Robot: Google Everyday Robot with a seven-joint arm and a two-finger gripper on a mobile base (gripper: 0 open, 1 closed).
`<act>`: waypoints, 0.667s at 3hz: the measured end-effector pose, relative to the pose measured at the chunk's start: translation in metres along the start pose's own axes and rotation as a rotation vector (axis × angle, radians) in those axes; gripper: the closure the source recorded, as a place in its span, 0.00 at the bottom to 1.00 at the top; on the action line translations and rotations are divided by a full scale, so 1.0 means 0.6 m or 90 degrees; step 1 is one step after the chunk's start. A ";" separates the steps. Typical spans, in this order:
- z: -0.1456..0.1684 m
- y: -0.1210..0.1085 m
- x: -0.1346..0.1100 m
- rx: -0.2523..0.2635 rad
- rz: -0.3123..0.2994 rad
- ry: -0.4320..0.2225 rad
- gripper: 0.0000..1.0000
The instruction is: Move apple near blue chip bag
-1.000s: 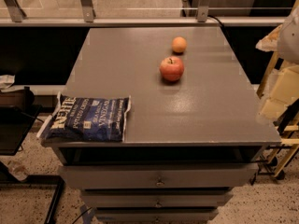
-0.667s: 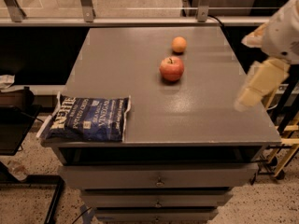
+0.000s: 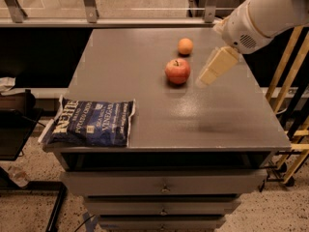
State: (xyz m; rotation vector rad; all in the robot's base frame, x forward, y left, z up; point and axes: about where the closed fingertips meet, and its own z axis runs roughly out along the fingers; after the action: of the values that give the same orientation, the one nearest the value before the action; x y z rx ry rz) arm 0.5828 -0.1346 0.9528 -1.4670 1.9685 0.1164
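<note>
Next, I close my gripper at the red apple's middle point(image 3: 177, 71), in front of the small orange fruit.
The red apple point(image 3: 177, 71) sits on the grey table point(image 3: 193, 124), right of centre toward the back. The blue chip bag point(image 3: 91, 122) lies flat at the table's front left corner, with its left edge over the table's rim. My gripper point(image 3: 208, 75), cream-coloured on a white arm point(image 3: 263, 13), reaches in from the upper right. It hangs just to the right of the apple, a short gap away, and holds nothing that I can see.
A small orange fruit point(image 3: 185, 46) sits just behind the apple. Drawers point(image 3: 164, 182) run below the table top. A wooden frame point(image 3: 289, 110) stands to the right of the table. A railing point(image 3: 89, 4) runs behind it.
My arm has swung in from the right edge over the table, and the gripper now hangs beside the apple. The apple, the orange fruit and the bag have not moved.
</note>
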 end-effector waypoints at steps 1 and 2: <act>0.062 -0.030 -0.022 -0.005 -0.001 -0.019 0.00; 0.122 -0.046 -0.029 -0.029 0.004 -0.027 0.00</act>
State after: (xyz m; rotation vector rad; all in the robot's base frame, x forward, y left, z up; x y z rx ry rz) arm 0.6427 -0.0981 0.9146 -1.4761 1.9485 0.1952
